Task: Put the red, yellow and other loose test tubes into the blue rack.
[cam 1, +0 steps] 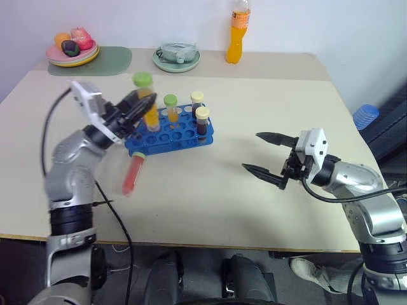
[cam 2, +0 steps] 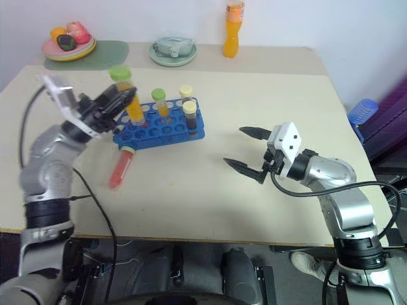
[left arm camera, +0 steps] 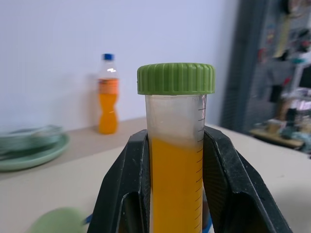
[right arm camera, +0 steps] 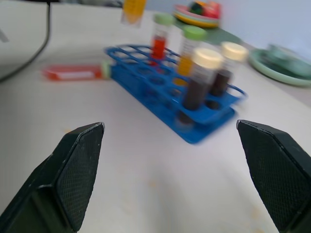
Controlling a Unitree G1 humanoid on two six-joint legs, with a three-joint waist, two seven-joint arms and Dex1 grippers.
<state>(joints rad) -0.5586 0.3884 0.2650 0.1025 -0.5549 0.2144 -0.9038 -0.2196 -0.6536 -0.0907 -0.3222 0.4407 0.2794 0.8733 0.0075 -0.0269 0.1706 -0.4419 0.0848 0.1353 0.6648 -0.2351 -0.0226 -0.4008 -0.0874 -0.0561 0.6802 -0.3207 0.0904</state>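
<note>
My left gripper is going to let go of the yellow test tube in the blue rack's front row (cam 1: 175, 138), in front of the other yellow tube. The held tube is now upright above the rack.
My left gripper (cam 1: 143, 105) is shut on a green-capped test tube of yellow liquid (left arm camera: 176, 160) and holds it upright above the left end of the blue rack (cam 1: 184, 136). The rack holds a green-capped yellow tube (cam 1: 171, 109), two cream-capped dark tubes (cam 1: 201, 121) and a green-capped red one (right arm camera: 159, 41). A loose red tube (cam 1: 133, 175) lies flat on the table just in front of the rack's left end. My right gripper (cam 1: 250, 151) hovers open to the right of the rack, pointing toward it, with nothing between its fingers.
Along the table's far edge stand a plate of toy fruit (cam 1: 71, 54) on a green mat (cam 1: 105, 61), a green dish (cam 1: 176, 58) and an orange drink bottle (cam 1: 237, 35). A blue ribbed object (cam 1: 365, 115) sits past the table's right edge.
</note>
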